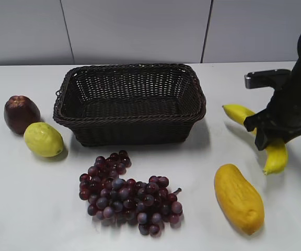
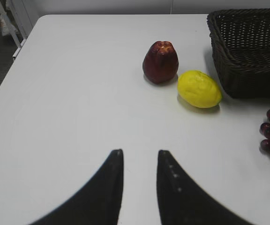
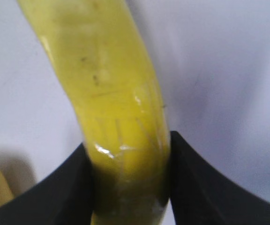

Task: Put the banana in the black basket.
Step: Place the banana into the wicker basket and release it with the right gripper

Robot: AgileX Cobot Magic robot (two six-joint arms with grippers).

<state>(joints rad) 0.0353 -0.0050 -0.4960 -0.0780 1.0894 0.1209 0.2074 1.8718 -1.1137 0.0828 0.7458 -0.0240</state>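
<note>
My right gripper should let go of the banana a little above the black basket's bottom, around the middle [image 1: 125,110], so that it drops in and comes to lie lengthwise.
The banana [image 1: 276,155] is long, curved and yellow. It lies on the white table right of the black basket [image 1: 129,102]. My right gripper [image 1: 268,130] is down over its middle, jaws shut on both sides of it. In the right wrist view the banana [image 3: 111,93] fills the gap between the two black fingers [image 3: 128,154]. The basket is empty and also shows in the left wrist view [image 2: 247,47]. My left gripper [image 2: 139,152] is nearly shut and empty above bare table, out of the exterior view.
A dark red apple [image 1: 21,113] and a lemon [image 1: 43,139] lie left of the basket. A bunch of purple grapes [image 1: 129,192] lies in front of it. A plump orange-yellow fruit [image 1: 239,197] lies at front right, near the banana.
</note>
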